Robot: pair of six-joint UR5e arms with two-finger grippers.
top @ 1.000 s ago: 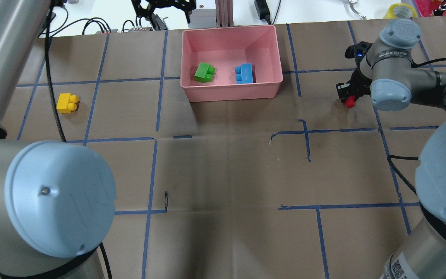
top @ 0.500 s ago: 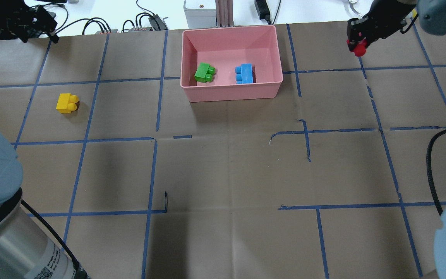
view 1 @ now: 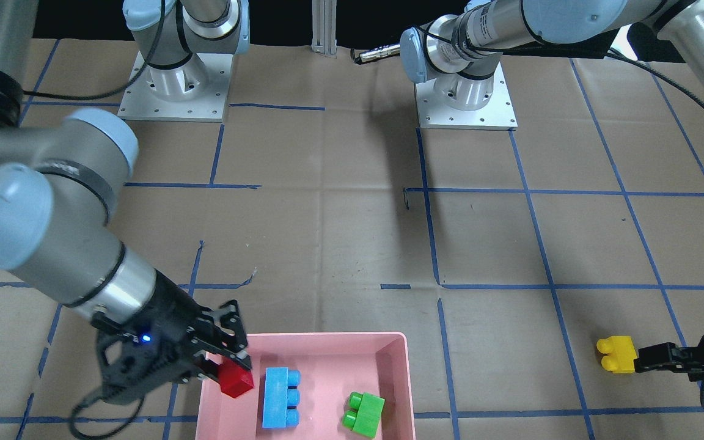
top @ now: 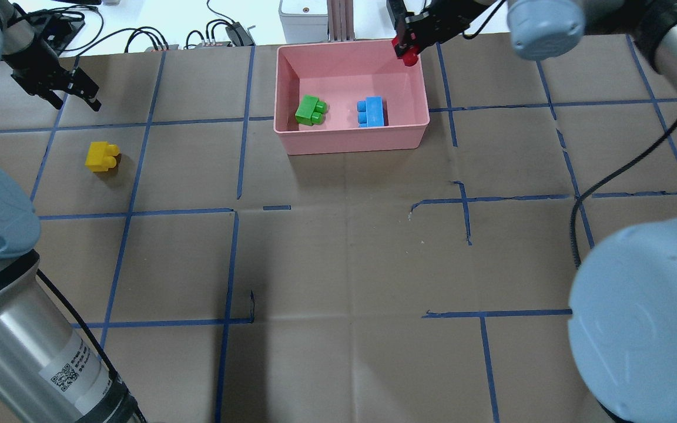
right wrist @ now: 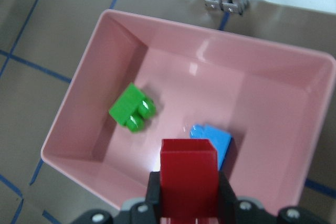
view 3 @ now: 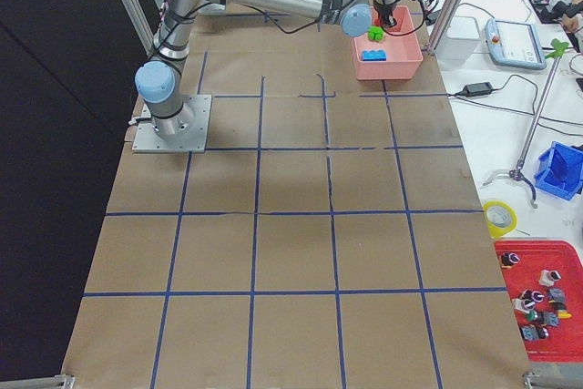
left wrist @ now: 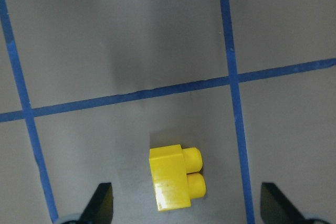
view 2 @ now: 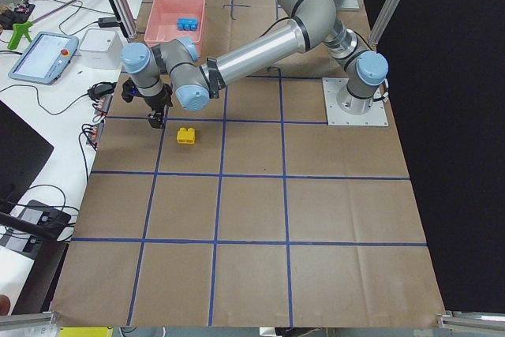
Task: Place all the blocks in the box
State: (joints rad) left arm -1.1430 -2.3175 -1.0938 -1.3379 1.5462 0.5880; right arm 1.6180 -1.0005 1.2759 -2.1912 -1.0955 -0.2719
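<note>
My left gripper grips the middle of the yellow block [view 1: 617,354] [left wrist: 177,179] next, closing from the block's round knobs to the side opposite them.
The pink box [top: 350,142] stands at the table's far middle, in the front view [view 1: 327,336] at the near middle. In it lie the green block [top: 310,110] [right wrist: 132,108] and the light-blue block [top: 372,111] [right wrist: 218,139]. My right gripper [top: 407,50] [view 1: 230,370] is shut on the red block [top: 410,56] [right wrist: 188,174] and holds it above the box's far right corner. The yellow block [top: 101,156] [left wrist: 173,177] lies on the paper at the far left. My left gripper [top: 77,106] [left wrist: 186,205] is open and hovers above it, a finger on each side.
Blue tape lines grid the brown paper. Cables and a grey device [top: 303,14] lie beyond the far edge, with an aluminium post [top: 338,17] just behind the box. The two arm bases [view 1: 172,85] [view 1: 465,98] stand at the robot's side.
My right gripper has carried the red block left, from the far right to above the box's far right corner. My left gripper has moved in over the yellow block.
</note>
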